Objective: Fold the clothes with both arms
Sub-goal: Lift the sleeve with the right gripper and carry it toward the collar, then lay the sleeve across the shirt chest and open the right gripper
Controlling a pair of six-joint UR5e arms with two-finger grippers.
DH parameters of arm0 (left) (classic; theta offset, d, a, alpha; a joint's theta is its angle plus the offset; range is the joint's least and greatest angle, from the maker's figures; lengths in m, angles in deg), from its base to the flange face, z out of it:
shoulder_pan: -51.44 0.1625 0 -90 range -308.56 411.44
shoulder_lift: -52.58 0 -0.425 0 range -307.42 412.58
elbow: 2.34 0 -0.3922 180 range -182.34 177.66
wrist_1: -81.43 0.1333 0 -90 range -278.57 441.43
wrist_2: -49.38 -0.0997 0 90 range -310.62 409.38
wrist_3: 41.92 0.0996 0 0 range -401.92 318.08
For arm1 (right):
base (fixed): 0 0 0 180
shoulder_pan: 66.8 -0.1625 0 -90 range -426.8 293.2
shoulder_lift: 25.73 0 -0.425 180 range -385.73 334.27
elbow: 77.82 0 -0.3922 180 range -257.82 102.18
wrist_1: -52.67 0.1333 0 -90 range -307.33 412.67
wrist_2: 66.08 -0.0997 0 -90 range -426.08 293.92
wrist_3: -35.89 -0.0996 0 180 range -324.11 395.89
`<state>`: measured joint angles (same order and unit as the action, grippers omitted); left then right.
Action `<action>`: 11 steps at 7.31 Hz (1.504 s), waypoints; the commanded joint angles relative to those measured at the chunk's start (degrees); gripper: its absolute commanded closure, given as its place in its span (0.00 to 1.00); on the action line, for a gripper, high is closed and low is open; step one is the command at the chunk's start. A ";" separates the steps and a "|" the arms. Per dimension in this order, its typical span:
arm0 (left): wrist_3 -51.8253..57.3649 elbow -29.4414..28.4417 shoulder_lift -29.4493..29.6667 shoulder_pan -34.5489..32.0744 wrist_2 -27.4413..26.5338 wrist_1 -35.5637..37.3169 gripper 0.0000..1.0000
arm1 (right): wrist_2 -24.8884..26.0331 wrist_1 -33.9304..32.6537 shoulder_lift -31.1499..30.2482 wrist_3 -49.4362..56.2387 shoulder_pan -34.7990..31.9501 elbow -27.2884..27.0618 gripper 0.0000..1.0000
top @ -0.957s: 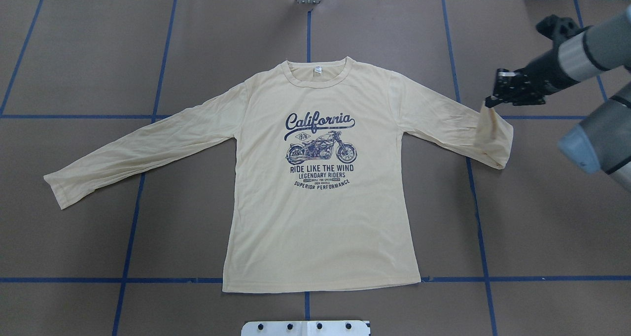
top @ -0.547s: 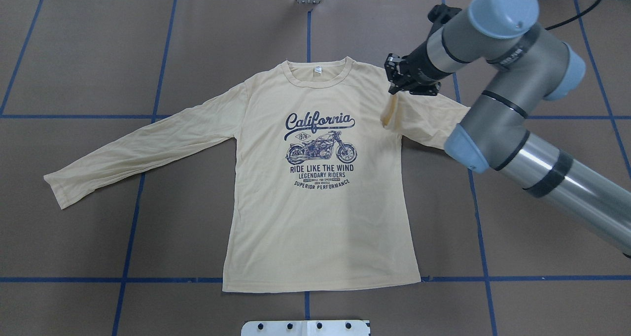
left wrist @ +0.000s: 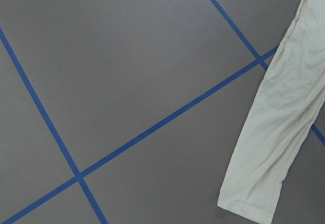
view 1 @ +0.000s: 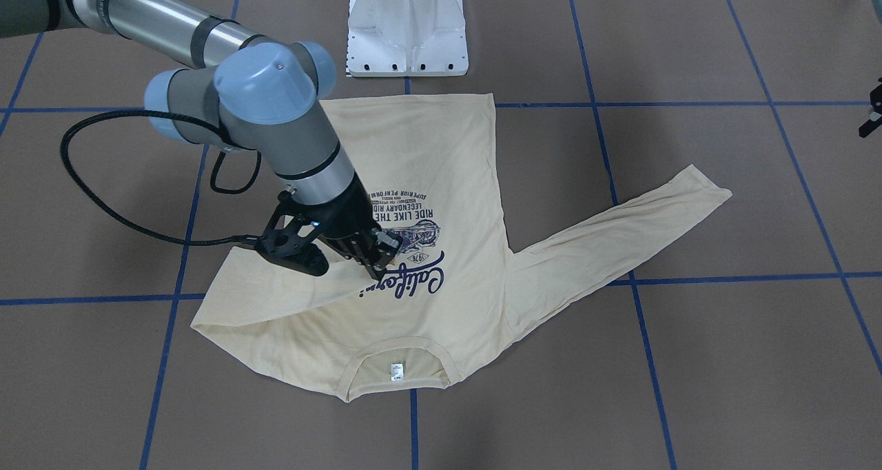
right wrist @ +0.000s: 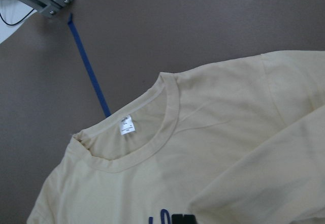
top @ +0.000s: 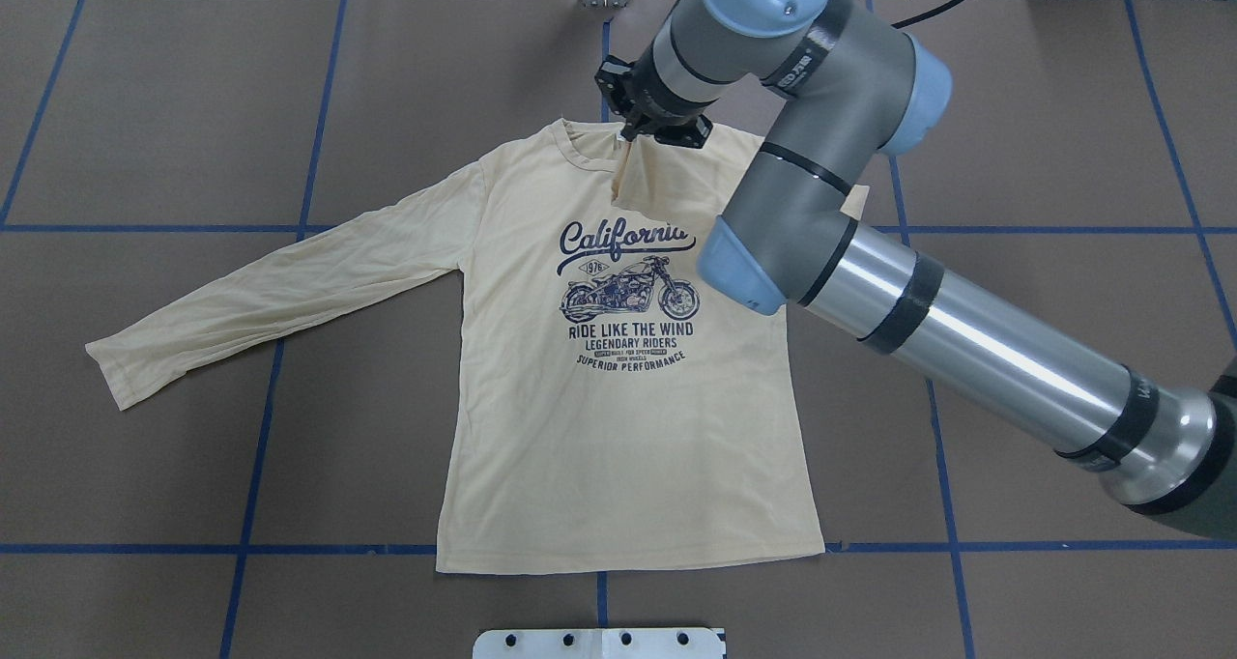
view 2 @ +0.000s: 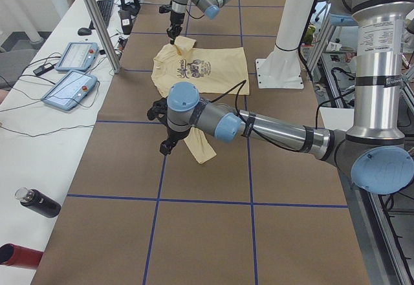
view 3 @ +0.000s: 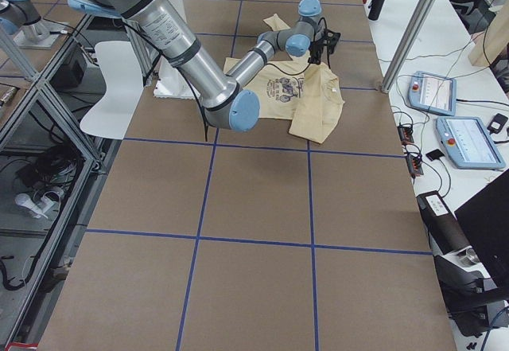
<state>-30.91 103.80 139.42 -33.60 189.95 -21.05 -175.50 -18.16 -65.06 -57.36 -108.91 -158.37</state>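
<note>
Next, my right gripper releases the cuff on the flat stretched-out sleeve's shoulder end [view 1: 532, 260], near the armpit.
The cream long-sleeved T-shirt [top: 618, 427] lies flat, print up, neck away from the robot; it also shows in the front view [view 1: 427, 153]. My right gripper [top: 628, 135] is shut on the right sleeve's cuff and holds it just above the neckline, so the right sleeve [top: 667, 181] is drawn across the upper chest and covers the end of "California". In the front view the right gripper [view 1: 375, 269] is over the print. The left sleeve [top: 280, 287] lies stretched out flat. My left gripper [view 2: 167, 139] hovers near that sleeve's cuff [left wrist: 249, 203]; I cannot tell whether it is open or shut.
The white pedestal base [view 1: 408, 25] stands at the shirt's hem side. Blue tape lines [top: 261, 417] grid the brown table. Two teach pendants [view 2: 71, 72], an aluminium post [view 2: 97, 20] and a black bottle [view 2: 39, 202] are on the white side bench.
My right gripper has carried the right sleeve's cuff leftward, from beyond the shirt's right side over the shoulder to the neckline. The sleeve now lies folded over the chest. The left sleeve has not moved.
</note>
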 commanded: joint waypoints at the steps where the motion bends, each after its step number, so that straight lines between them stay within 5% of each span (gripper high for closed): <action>1: 0.07 -0.49 -0.01 0.06 -0.03 0.00 0.00 | 5.60 -0.09 7.82 0.09 3.86 5.53 1.00; 6: 0.07 -0.32 0.08 0.14 0.06 0.00 0.00 | 13.77 1.23 22.07 3.60 10.63 25.66 1.00; 9: 0.07 -0.23 0.08 0.76 0.06 -1.93 0.00 | 16.69 6.50 23.42 4.04 12.49 30.53 1.00; 10: -0.02 -0.23 0.08 0.76 0.06 -1.93 0.00 | 16.78 6.59 23.95 4.04 12.49 31.15 0.79; 11: -0.02 -0.41 0.08 1.28 0.06 -1.93 0.00 | 17.39 6.59 24.21 3.96 12.49 31.24 0.03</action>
<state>-30.90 103.52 139.50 -32.75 190.00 -22.87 -158.69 -11.79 -41.33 -53.34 -96.47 -127.67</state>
